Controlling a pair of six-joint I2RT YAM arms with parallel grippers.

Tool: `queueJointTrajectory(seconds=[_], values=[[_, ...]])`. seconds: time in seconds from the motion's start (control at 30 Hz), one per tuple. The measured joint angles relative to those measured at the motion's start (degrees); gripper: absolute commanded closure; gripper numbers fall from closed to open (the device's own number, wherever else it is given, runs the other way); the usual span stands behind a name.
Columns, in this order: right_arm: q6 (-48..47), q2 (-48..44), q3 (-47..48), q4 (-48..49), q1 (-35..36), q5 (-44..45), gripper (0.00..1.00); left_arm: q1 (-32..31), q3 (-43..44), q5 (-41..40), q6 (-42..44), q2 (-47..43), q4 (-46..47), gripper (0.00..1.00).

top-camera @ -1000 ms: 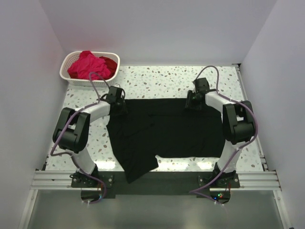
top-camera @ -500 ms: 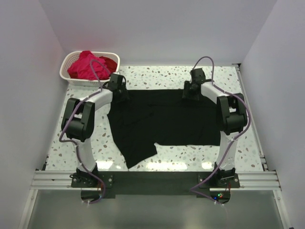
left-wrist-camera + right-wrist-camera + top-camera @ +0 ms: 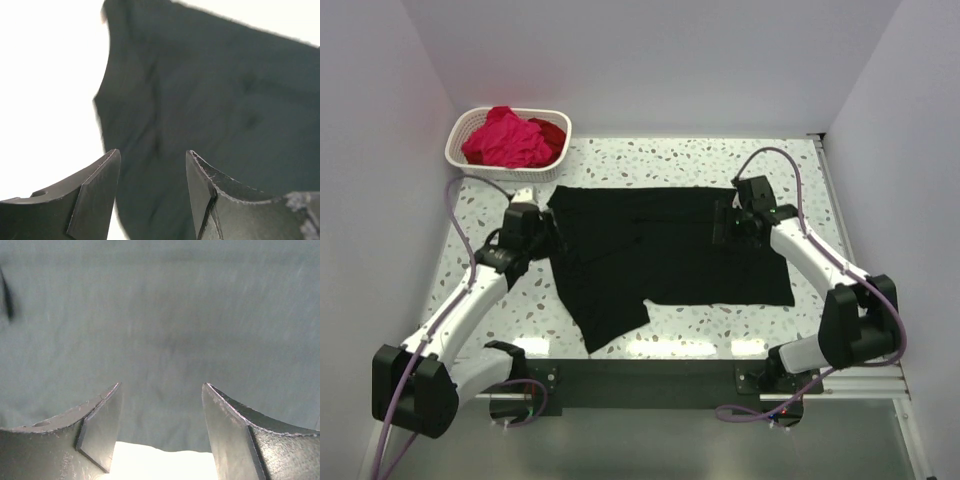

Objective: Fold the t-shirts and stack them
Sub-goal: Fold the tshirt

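My right gripper should grab the near corner (image 3: 791, 301) of the black t-shirt, at the end farthest from the white basket.
A large black t-shirt (image 3: 670, 250) lies spread on the speckled table, its lower left part hanging as a loose flap towards the near edge. My left gripper (image 3: 547, 235) hovers at the shirt's left edge, open and empty; in the left wrist view (image 3: 152, 153) the black cloth (image 3: 210, 90) lies below the jaws. My right gripper (image 3: 723, 225) is over the shirt's right half, open and empty; the right wrist view (image 3: 162, 385) shows the cloth (image 3: 160, 315) and its hem beneath. A magenta-pink shirt (image 3: 505, 140) and a deep red one (image 3: 552, 132) lie bunched in the basket.
The white lattice basket (image 3: 505, 172) stands at the table's far left corner. White walls close in the table on the left, back and right. Bare speckled tabletop (image 3: 650, 160) shows behind the black shirt.
Both grippers carried the shirt's far edge away from the bases, let it go, and drew back. The far edge now lies flat, further back than before.
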Motion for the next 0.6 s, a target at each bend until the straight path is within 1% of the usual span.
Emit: queueJointTrajectory(seconds=[0.13,0.23,0.37,0.5,0.6], values=[[0.02,-6.78,-7.41,-1.57,1.25,-0.11,0.32,0.00,-11.98,2.08,-1.57,-5.40,-4.57,0.46],[0.02,-10.51,-11.39,-2.47,1.18,-0.07,0.32,0.00,-16.65,3.23,-2.80,-6.27,-7.43,0.47],[0.02,-13.73,-13.86,-2.84,1.18,-0.04,0.33,-0.09,-16.94,3.80,-3.23,-4.04,-7.34,0.50],[0.11,-14.23,-13.88,-3.15,1.20,0.96,0.33,-0.09,-16.98,4.85,-3.37,0.66,-5.90,0.51],[0.35,-14.23,-13.88,-3.45,1.20,1.44,0.33,-0.20,-17.14,5.05,-3.89,2.40,-4.83,0.52]])
